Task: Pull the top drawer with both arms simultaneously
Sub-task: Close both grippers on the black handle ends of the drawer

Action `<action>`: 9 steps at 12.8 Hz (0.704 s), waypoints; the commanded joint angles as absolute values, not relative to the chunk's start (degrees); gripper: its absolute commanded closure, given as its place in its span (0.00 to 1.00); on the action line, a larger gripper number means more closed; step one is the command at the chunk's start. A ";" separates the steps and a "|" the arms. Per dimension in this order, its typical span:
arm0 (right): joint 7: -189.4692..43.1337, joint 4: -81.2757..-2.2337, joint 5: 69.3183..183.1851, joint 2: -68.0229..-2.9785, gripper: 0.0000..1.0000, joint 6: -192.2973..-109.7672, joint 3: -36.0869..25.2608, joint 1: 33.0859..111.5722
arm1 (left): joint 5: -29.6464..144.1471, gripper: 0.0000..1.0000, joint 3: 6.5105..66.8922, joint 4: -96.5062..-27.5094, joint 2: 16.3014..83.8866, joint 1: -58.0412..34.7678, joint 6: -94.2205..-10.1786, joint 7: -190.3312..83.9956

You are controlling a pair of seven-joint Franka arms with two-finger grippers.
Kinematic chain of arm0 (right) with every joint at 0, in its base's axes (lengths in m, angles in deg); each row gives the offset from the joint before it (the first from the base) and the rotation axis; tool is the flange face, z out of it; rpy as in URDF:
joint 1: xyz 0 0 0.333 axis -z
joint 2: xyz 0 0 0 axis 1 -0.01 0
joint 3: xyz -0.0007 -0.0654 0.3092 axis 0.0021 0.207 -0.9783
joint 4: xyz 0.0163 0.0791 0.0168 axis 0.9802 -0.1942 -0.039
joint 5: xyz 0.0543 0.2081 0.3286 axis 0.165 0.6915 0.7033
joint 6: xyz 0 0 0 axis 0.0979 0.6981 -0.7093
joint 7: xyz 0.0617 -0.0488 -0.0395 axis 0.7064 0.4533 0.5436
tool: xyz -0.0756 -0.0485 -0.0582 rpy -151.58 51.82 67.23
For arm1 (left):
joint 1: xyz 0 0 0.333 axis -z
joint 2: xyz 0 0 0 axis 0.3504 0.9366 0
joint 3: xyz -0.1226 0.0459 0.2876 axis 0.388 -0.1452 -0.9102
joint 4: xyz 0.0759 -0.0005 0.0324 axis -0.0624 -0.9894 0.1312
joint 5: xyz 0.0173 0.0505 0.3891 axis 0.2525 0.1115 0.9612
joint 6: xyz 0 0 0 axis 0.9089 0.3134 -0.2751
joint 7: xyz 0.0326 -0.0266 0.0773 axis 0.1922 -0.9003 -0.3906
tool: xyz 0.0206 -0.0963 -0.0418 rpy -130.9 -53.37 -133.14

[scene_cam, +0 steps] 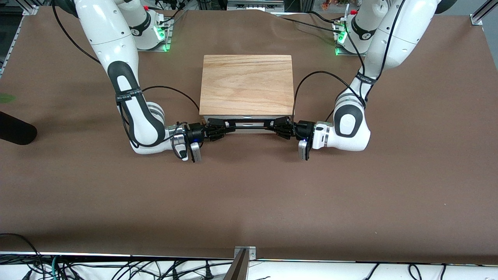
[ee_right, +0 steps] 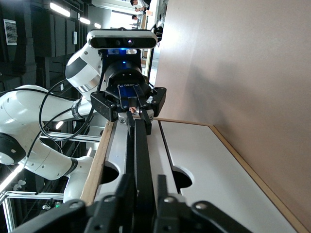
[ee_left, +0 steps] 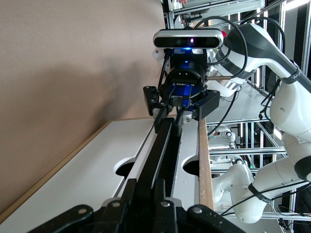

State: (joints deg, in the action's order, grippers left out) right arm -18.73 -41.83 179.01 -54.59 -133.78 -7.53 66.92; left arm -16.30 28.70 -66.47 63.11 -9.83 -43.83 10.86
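Next, my left gripper lets go of the top drawer's handle over the brown table (scene_cam: 246,168) just in front of the box.
A box with a light-wood lid (scene_cam: 246,83) stands at mid table. Under the lid's front edge sits the top drawer's white front (scene_cam: 249,131), with a thin black wire handle (scene_cam: 249,125) across it. My right gripper (scene_cam: 218,128) is shut on the handle's end toward the right arm. My left gripper (scene_cam: 279,128) is shut on the other end. In the left wrist view my left gripper (ee_left: 144,191) clamps the handle (ee_left: 163,145), with the right gripper (ee_left: 170,114) at its other end. In the right wrist view my right gripper (ee_right: 143,191) clamps the handle (ee_right: 141,150).
A lower white drawer front (ee_left: 87,174) lies below the top one, also in the right wrist view (ee_right: 204,165). The brown table (scene_cam: 249,194) spreads in front of the box. A black object (scene_cam: 15,130) lies at the right arm's end of the table.
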 commanded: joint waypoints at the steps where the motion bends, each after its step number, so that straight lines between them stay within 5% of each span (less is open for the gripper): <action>1: -18.17 -41.61 179.67 -54.93 1.00 -133.06 -7.26 66.66 | -18.48 0.90 28.83 -65.14 63.14 -10.23 -44.55 12.09; 9: -19.31 -32.84 180.20 -60.71 1.00 -133.15 -7.17 68.59 | -17.52 0.90 28.40 -55.82 68.24 -10.32 -47.17 8.49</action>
State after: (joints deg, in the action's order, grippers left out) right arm -18.10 -37.81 180.14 -57.03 -133.36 -7.16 67.79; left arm -16.32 28.53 -61.53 65.76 -9.87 -44.32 10.46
